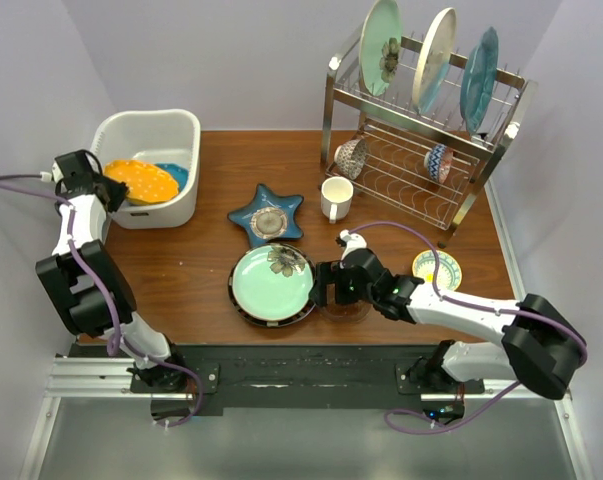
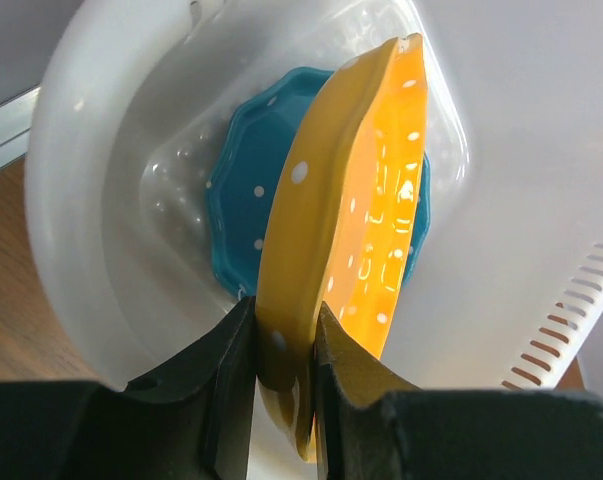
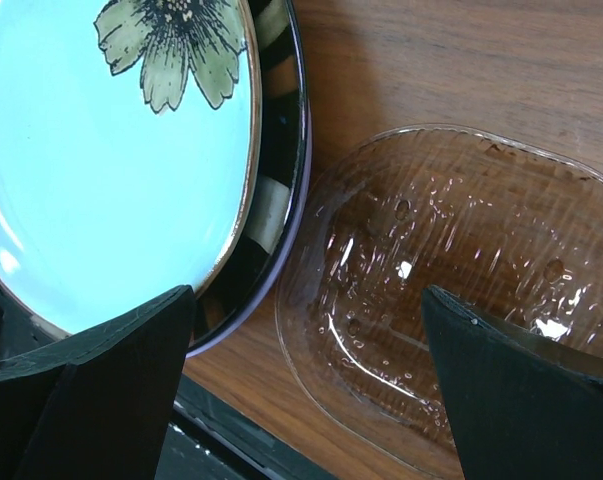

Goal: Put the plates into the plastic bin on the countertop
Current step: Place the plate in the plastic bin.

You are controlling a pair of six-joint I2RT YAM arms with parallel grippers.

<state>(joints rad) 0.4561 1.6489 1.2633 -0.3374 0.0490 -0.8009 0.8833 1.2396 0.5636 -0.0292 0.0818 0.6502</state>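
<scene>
Next, my left gripper lets go of the orange plate on top of the blue dotted plate (image 1: 159,184) (image 2: 316,200) inside the white plastic bin.
My left gripper (image 2: 286,350) is shut on the rim of an orange plate with white dots (image 2: 351,200), held tilted on edge inside the white plastic bin (image 2: 101,200). A blue dotted plate (image 2: 246,200) lies flat on the bin's floor under it. In the top view the bin (image 1: 151,120) stands at the countertop's (image 1: 181,270) back left. My right gripper (image 3: 306,380) is open and holds nothing. It hangs over a clear glass dish (image 3: 451,270), beside a pale green flower plate (image 3: 101,180) stacked on a black-rimmed plate (image 3: 276,150).
A blue star-shaped dish (image 1: 268,213) and a white mug (image 1: 336,197) sit mid-counter. The wire rack (image 1: 421,170) at the back right holds three upright plates (image 1: 433,60) and two bowls (image 1: 352,157). A small yellow plate (image 1: 437,268) lies near my right arm.
</scene>
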